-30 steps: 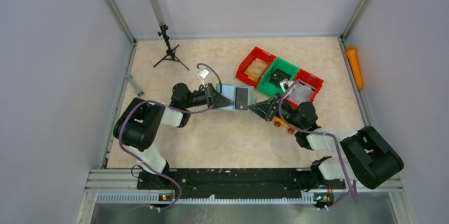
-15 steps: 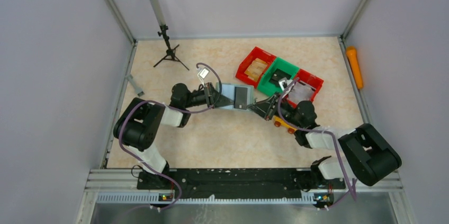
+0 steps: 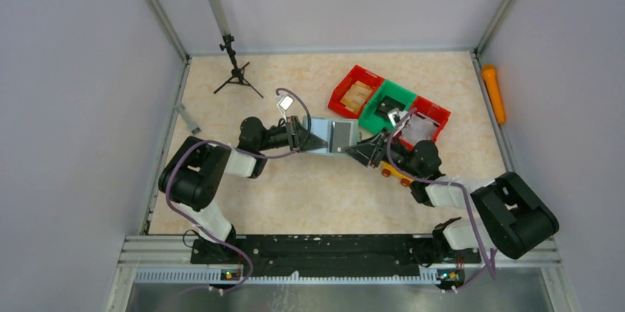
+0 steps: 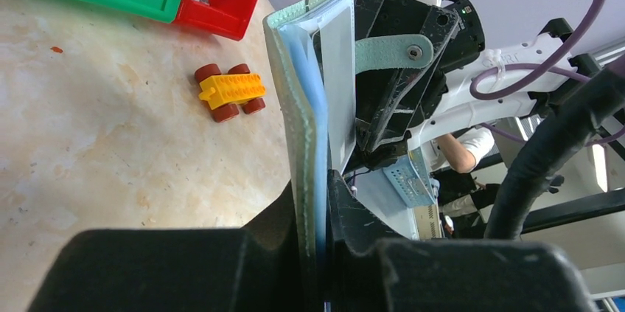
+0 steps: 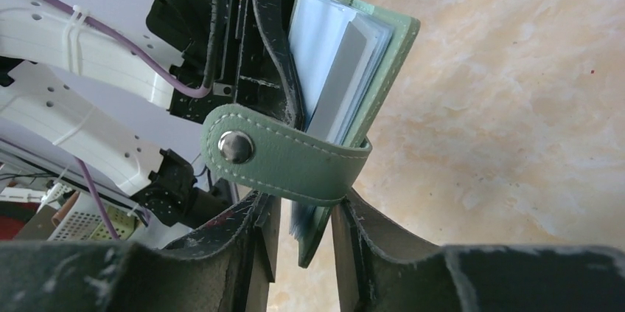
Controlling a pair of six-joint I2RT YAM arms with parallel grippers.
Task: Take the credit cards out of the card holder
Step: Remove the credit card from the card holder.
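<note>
The left gripper is clamping the card holder's cover along with its sleeves, so it should open, back away and pinch only the grey card's edge [image 3: 332, 137].
The grey-green card holder [image 3: 335, 136] hangs above the table between both arms. My left gripper [image 3: 301, 135] is shut on its left edge; in the left wrist view the holder [image 4: 306, 105] stands edge-on, clamped in the gripper [image 4: 317, 253]. My right gripper [image 3: 359, 151] is open, its fingers [image 5: 262, 238] on either side of the holder's lower corner [image 5: 383, 61] with gaps on both sides. The snap strap [image 5: 280, 156] curls across the jaws. Thin pale blue and grey leaves [image 5: 332, 68] show inside; whether they are credit cards or sleeves I cannot tell.
A yellow toy car [image 3: 394, 172] lies on the table under the right arm. Red and green bins [image 3: 387, 105] stand in a row behind it. A small tripod [image 3: 236, 72] stands at the back left, and an orange object [image 3: 492, 92] lies by the right wall.
The right gripper's jaws have parted around the holder's edge. The holder has shifted slightly right, and the dark panel on its upper face now looks paler than before.
</note>
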